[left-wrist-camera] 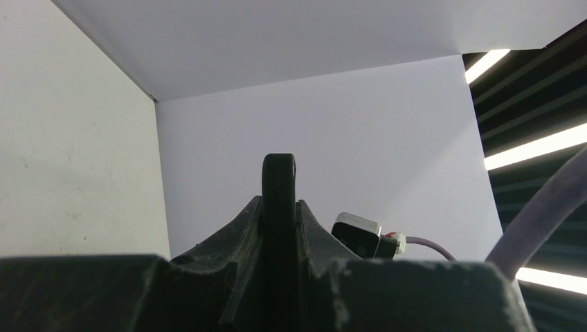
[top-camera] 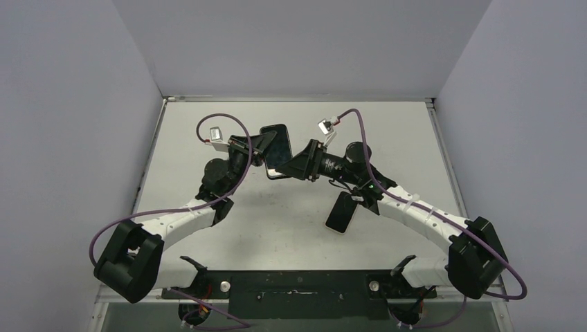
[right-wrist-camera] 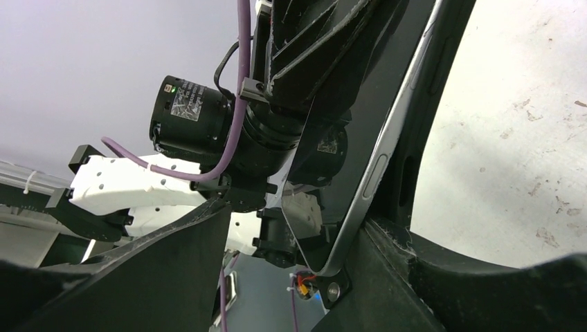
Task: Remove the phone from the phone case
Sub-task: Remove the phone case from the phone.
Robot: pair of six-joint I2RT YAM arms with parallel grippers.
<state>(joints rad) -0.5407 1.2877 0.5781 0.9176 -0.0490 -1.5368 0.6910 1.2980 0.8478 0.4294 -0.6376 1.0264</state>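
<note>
The robot's left gripper holds the case high up while the phone's lower end sticks out, so it should take the case by its lower corner (top-camera: pixel 269 177).
The phone and its black case (top-camera: pixel 275 137) are held up above the table between both arms. My left gripper (top-camera: pixel 265 149) is shut on the case, whose thin black edge (left-wrist-camera: pixel 279 200) stands upright between its fingers. The phone's silver-edged lower end (top-camera: pixel 277 171) sticks out of the case towards my right gripper (top-camera: pixel 291 166). In the right wrist view the phone's silver side (right-wrist-camera: pixel 370 176) leans against the right finger (right-wrist-camera: pixel 429 277), with the black case (right-wrist-camera: pixel 419 104) behind it. My right gripper (right-wrist-camera: pixel 297 221) is open, its left finger (right-wrist-camera: pixel 138 277) well clear of the phone.
A second dark phone-like slab (top-camera: pixel 340 212) lies on the table under the right forearm. White walls enclose the table on three sides. Purple cables (top-camera: pixel 214 121) loop off both wrists.
</note>
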